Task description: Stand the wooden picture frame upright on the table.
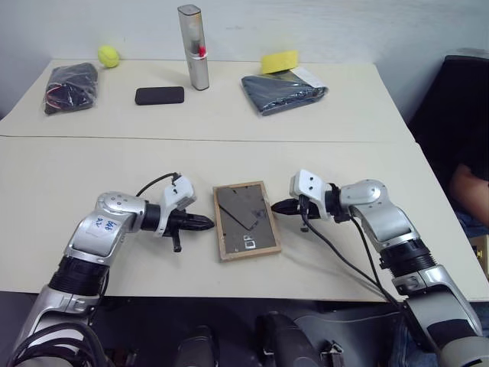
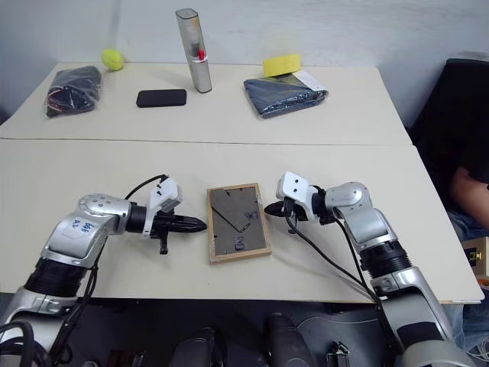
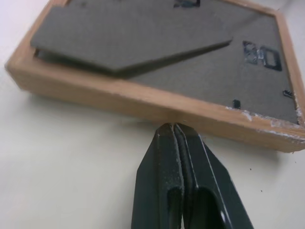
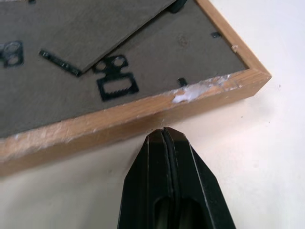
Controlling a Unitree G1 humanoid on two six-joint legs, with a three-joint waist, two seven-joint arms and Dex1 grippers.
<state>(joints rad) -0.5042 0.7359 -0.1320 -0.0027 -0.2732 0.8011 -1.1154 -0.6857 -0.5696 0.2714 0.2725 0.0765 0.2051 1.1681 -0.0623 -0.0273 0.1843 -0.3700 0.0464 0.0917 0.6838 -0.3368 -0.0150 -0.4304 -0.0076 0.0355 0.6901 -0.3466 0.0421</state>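
The wooden picture frame's side only butts against the shut fingers of my left gripper, so next I open them and grip that side (image 1: 220, 238) from above and below.
The wooden picture frame (image 1: 245, 219) lies flat on the table (image 1: 229, 160), face down, its dark grey back panel and fold-out stand up. My left gripper (image 1: 208, 223) is shut, its tip at the frame's left edge; in the left wrist view the closed fingers (image 3: 174, 157) meet the light wood border (image 3: 143, 102). My right gripper (image 1: 277, 206) is shut too, its tip at the frame's right edge; in the right wrist view its fingers (image 4: 164, 152) come up against the border (image 4: 119, 119). Neither holds anything.
On the far half of the table lie a black phone (image 1: 160, 95), a black pouch (image 1: 71, 86), a yellow ball (image 1: 108, 55), an upright grey cylinder (image 1: 194, 47), a folded dark cloth (image 1: 284, 92) and a yellow sponge (image 1: 280, 60). A person's arm (image 1: 470, 187) shows at the right.
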